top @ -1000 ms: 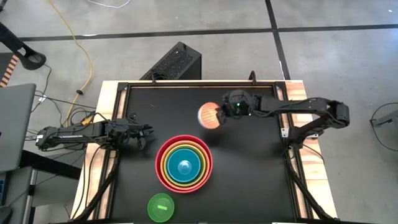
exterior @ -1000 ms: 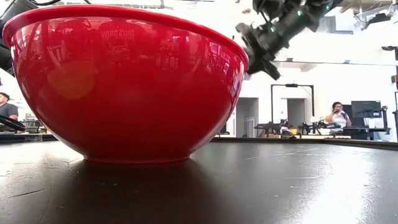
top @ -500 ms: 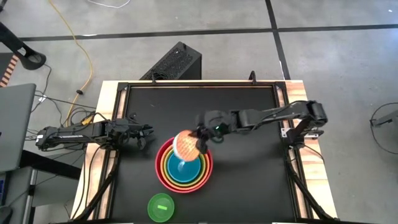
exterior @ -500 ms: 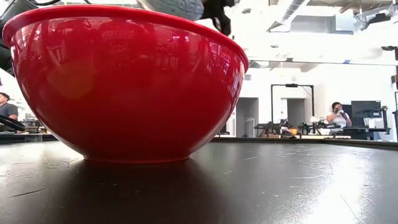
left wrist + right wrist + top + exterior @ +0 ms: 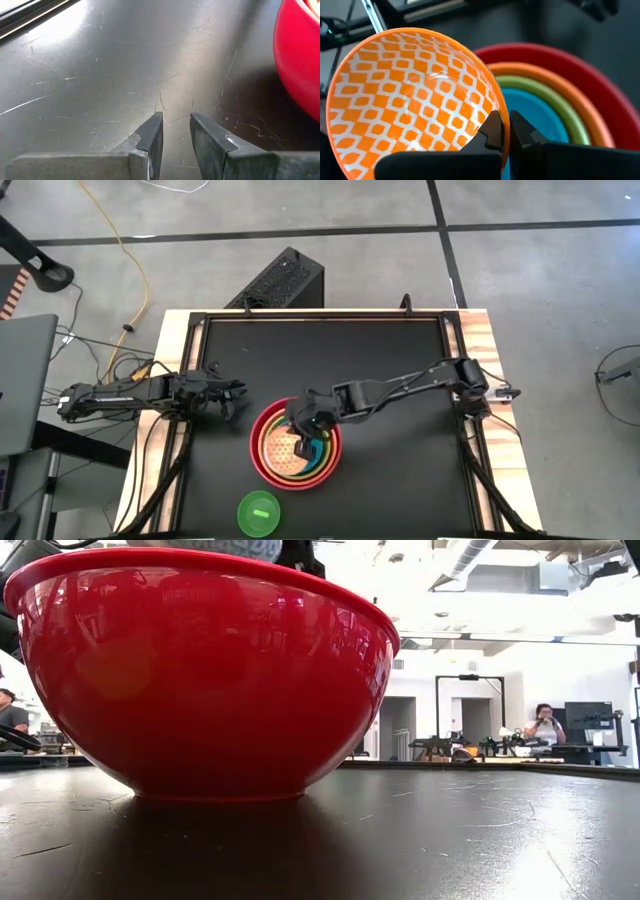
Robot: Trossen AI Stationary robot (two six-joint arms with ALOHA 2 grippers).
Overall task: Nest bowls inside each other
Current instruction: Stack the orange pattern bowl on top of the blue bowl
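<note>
Next, my right gripper releases the small patterned bowl, now held over the stack, inside the blue bowl (image 5: 296,447) (image 5: 520,135), at the center of the stack of nested bowls.
A large red bowl (image 5: 262,465) stands on the black table with an orange (image 5: 327,452), a lime green (image 5: 318,450) and a blue bowl (image 5: 310,455) nested inside it. My right gripper (image 5: 298,432) is shut on a small bowl (image 5: 285,448), orange-and-white patterned inside, and holds it over the stack. In the low view the small bowl's grey underside (image 5: 215,548) shows above the red rim. The smallest bright green bowl (image 5: 259,513) rests on the table near the front edge. My left gripper (image 5: 232,394) waits left of the stack, its fingers (image 5: 152,137) slightly apart on nothing. My right gripper pinches the small bowl's rim (image 5: 501,112), one finger inside the bowl and one outside. The fingers come slanting down from the table's right side. The bowl is tilted over the blue bowl (image 5: 540,115); I cannot tell whether it touches it.
A black box (image 5: 280,280) stands on the floor beyond the table's far edge. Wooden borders (image 5: 500,435) run along the table's left and right sides. In the room behind, a person (image 5: 545,725) sits far off.
My right gripper has carried the small patterned bowl from the far right of the stack toward the table's near left, over the nested bowls, rolling as it went. The bowl has stayed in the hold throughout. The stack and the bright green bowl have kept still.
</note>
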